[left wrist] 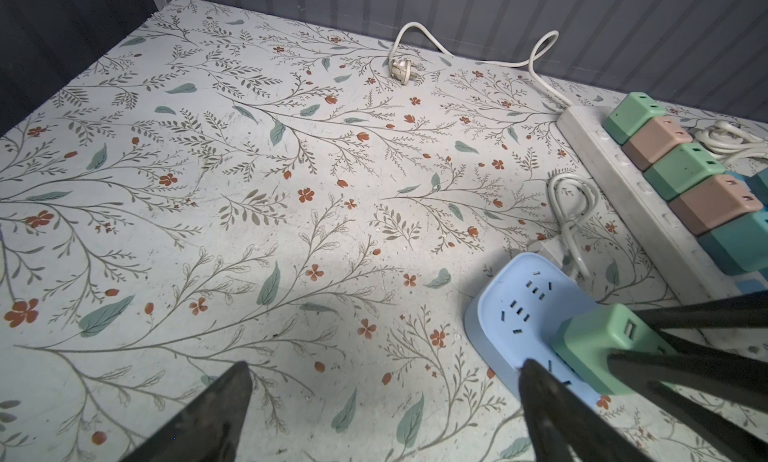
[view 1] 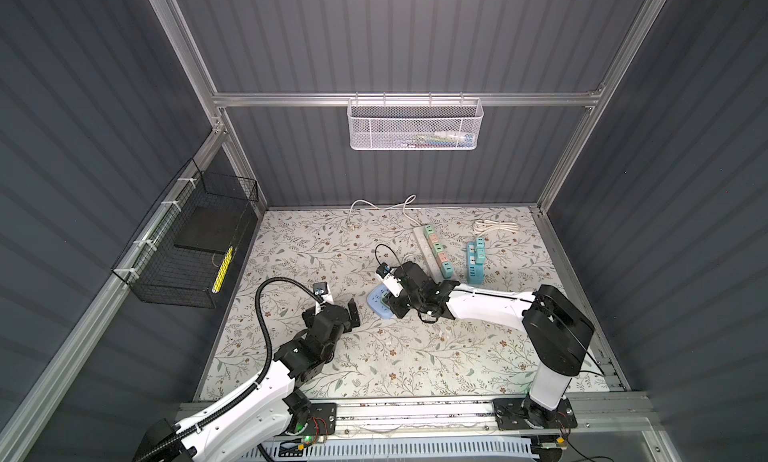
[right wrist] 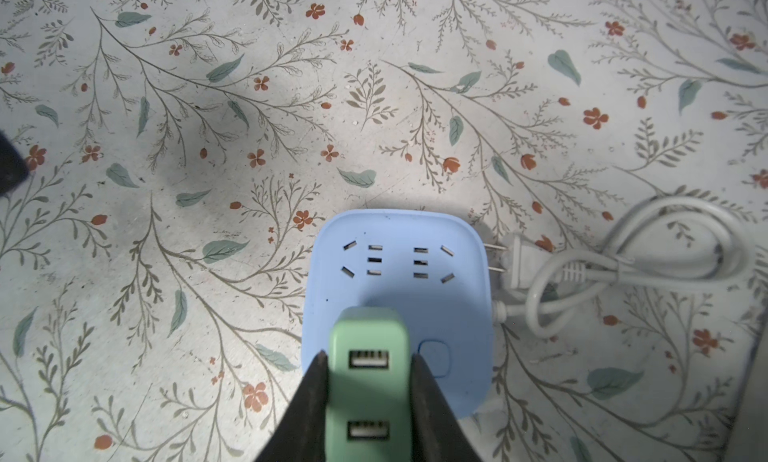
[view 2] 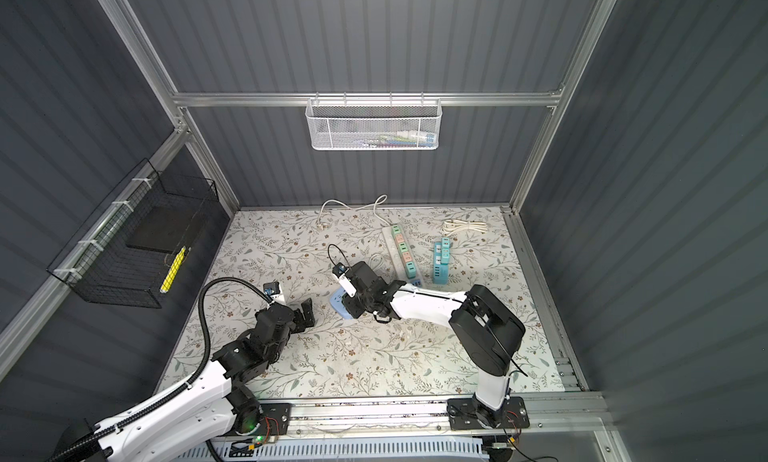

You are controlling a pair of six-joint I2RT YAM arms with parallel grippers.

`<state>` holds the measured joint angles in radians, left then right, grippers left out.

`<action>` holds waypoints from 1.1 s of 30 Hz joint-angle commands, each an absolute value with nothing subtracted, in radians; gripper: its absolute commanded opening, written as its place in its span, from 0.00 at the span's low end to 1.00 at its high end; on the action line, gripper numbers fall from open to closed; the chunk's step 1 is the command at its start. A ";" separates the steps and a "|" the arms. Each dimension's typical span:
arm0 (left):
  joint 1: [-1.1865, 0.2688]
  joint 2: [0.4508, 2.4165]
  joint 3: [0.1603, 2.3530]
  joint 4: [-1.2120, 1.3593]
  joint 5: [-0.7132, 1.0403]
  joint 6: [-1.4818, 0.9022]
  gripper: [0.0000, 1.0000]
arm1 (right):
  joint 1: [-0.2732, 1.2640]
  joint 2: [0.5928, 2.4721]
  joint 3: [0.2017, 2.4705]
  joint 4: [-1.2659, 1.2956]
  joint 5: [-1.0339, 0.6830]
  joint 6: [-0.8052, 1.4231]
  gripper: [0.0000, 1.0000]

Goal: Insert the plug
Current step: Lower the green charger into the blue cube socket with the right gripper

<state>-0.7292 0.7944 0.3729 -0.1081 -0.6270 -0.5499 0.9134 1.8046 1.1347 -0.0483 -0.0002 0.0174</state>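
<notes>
My right gripper should release the green plug cube in the blue socket block's near half (view 1: 385,299) (right wrist: 374,362), beside the square button.
A green plug cube (right wrist: 368,339) with two USB ports is clamped between the fingers of my right gripper (right wrist: 369,356), which is shut on it. The cube stands on the near half of a light-blue socket block (right wrist: 395,231), and its prongs are hidden. In the left wrist view the green plug (left wrist: 598,343) rests against the top face of the blue block (left wrist: 511,289). Both top views show the right gripper (view 1: 392,304) (view 2: 351,306) over the blue block (view 1: 376,300) (view 2: 336,301). My left gripper (view 1: 347,314) (view 2: 305,312) (left wrist: 386,366) is open and empty just left of the block.
The blue block's white cord (right wrist: 623,264) lies looped beside it. A white power strip (view 1: 432,248) carrying several coloured cubes lies behind, with a blue adapter stack (view 1: 475,260) and a coiled cable (view 1: 494,226) further right. A black wire basket (view 1: 187,248) hangs on the left wall.
</notes>
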 commanded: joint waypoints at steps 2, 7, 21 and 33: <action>-0.721 0.785 0.396 -0.087 -0.631 -0.529 1.00 | 0.936 1.875 1.125 -0.124 0.079 -0.019 0.17; -0.720 0.781 0.392 -0.087 -0.631 -0.526 1.00 | 0.934 1.889 1.110 -0.131 0.077 -0.007 0.17; -0.719 0.767 0.390 -0.081 -0.621 -0.522 1.00 | 0.934 2.002 1.151 -0.215 0.073 0.056 0.15; -0.719 0.789 0.411 -0.067 -0.612 -0.521 1.00 | 0.933 1.934 1.210 -0.263 0.066 0.051 0.25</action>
<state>-0.7250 0.7822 0.3756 -0.0814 -0.6231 -0.5346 0.9348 1.9026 1.2263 -0.0605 0.0708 0.0448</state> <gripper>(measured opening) 0.999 0.293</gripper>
